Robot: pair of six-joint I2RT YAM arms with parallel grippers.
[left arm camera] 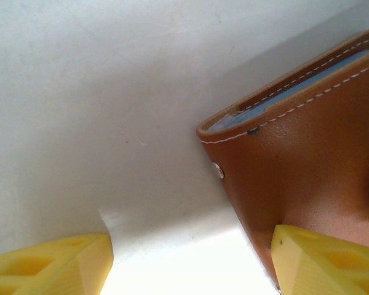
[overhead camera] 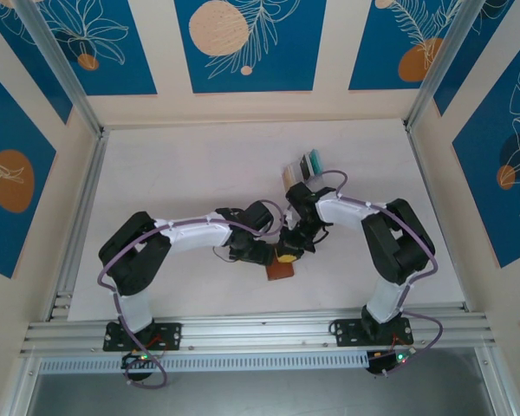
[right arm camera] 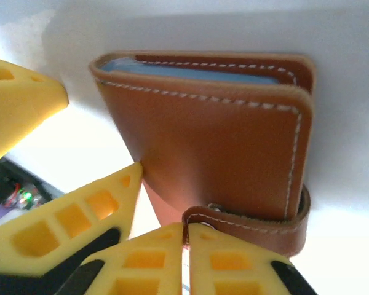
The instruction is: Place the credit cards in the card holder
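Note:
I see the snap tab's end sitting below the card holder's stud, so next I pull the tab back with my right gripper and take its tip (right arm camera: 195, 219) before lining it up.
The brown leather card holder (overhead camera: 280, 272) lies closed on the white table (overhead camera: 182, 173), where the two arms meet. In the right wrist view the card holder (right arm camera: 221, 141) has pale blue lining at its top edge and its snap tab wraps round the lower right. My right gripper (right arm camera: 186, 228) is shut on the free end of that tab. My left gripper (left arm camera: 190, 270) stands open; one yellow finger (left arm camera: 326, 261) rests against the holder's (left arm camera: 313, 160) brown cover and nothing lies between the fingers. The credit cards (overhead camera: 312, 161) stand behind the right arm.
The cards sit in a clear plastic slotted rack (overhead camera: 291, 173) at the back, right of centre. Aluminium rails (overhead camera: 78, 225) border the table on the left and along the near edge. Patterned blue walls enclose the other sides.

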